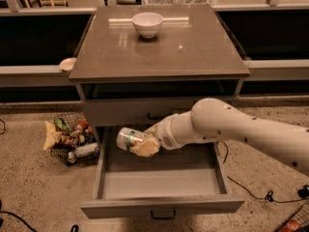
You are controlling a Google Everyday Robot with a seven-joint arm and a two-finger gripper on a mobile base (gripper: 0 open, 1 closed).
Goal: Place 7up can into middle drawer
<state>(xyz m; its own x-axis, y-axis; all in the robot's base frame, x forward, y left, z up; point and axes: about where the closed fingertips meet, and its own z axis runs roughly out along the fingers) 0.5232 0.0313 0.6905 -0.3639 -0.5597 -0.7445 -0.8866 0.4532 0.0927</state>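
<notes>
The robot's gripper should set the 7up can down close to the centre of the middle drawer's grey bottom (148, 167).
My gripper (141, 145) is shut on the 7up can (127, 139), a pale silvery can held on its side, bottom end pointing left. It hangs over the left rear part of the middle drawer (161, 183), which is pulled wide open and has a bare grey floor. The drawer's front with its small dark handle (162, 213) faces the camera. My white arm (231, 127) reaches in from the right, across the closed grey drawer front above.
A white bowl (147, 23) stands at the back of the cabinet top (159, 52). A wire basket (71, 140) of snacks and bottles sits on the floor to the left of the drawer. Cables (263, 195) lie on the floor at the right.
</notes>
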